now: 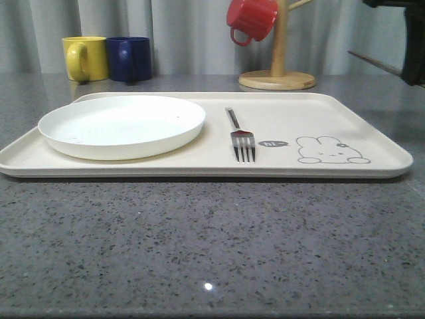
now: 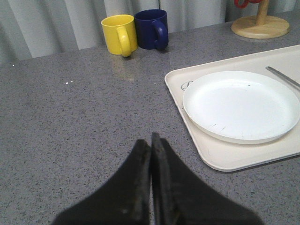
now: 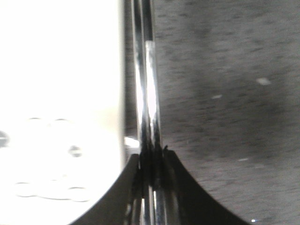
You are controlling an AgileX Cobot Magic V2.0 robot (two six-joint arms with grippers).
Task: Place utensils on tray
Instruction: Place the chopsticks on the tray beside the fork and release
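Observation:
I will set the chopsticks, still in the air over the tray's edge, down with my right gripper on the cream tray (image 1: 285,131) between the fork and the rabbit drawing.
A silver fork (image 1: 242,136) lies on the cream tray (image 1: 332,113), tines toward the front, between the plate and the rabbit drawing. My right gripper (image 3: 151,152) is shut on a pair of shiny chopsticks (image 3: 145,84), held in the air over the tray's right edge (image 3: 61,93). From the front, the right gripper (image 1: 406,72) hangs at the upper right with the chopsticks (image 1: 375,62) sticking out leftward. My left gripper (image 2: 151,138) is shut on nothing, above bare table left of the tray (image 2: 225,159). The fork handle (image 2: 283,77) shows beyond the plate.
A round white plate (image 1: 123,123) fills the tray's left half. A yellow mug (image 1: 85,58) and a blue mug (image 1: 129,58) stand at the back left. A wooden mug stand (image 1: 277,73) with a red mug (image 1: 251,20) is behind the tray.

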